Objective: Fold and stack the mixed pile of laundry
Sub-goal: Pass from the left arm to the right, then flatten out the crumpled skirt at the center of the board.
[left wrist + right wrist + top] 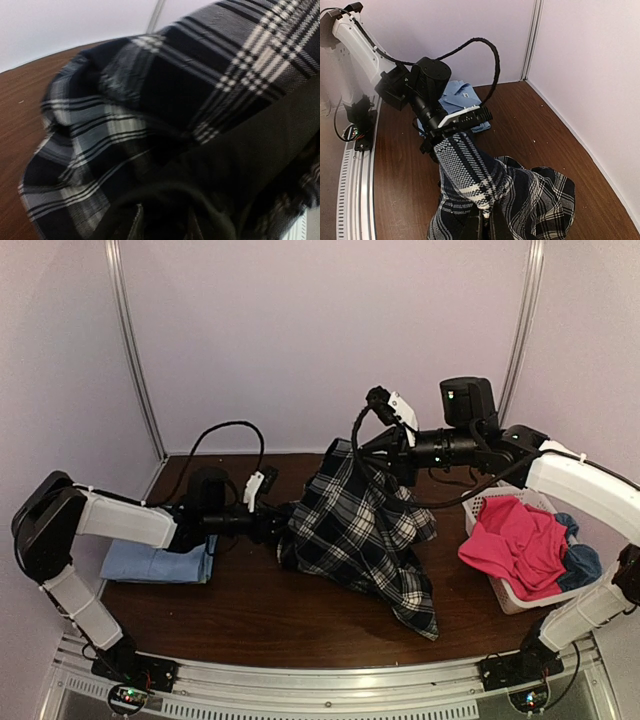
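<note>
My left gripper will open because the plaid skirt bunches around it, and my right gripper will lift the skirt clear, then my left gripper will reach for its hanging side (316, 494).
The black-and-white plaid skirt (365, 530) hangs in a tent over the middle of the table. My right gripper (352, 452) is shut on its top and holds it up; in the right wrist view the cloth (470, 175) pinches into those jaws (485, 217). A band of plaid runs from there down to my left gripper (280, 527), which is shut on the skirt's left edge (437, 142). Plaid (165, 100) fills the left wrist view and the fingers are dark and mostly hidden. The light blue shirt (160, 562) lies folded at the left. Hot-pink trousers (515, 540) and a duller blue cloth (582, 562) sit in the basket.
A white lattice basket (483, 505) stands at the right edge of the brown table (250, 615). Black cables (225, 432) loop above both arms. Pale walls close in the back and sides, and a metal rail (330, 680) runs along the near edge.
</note>
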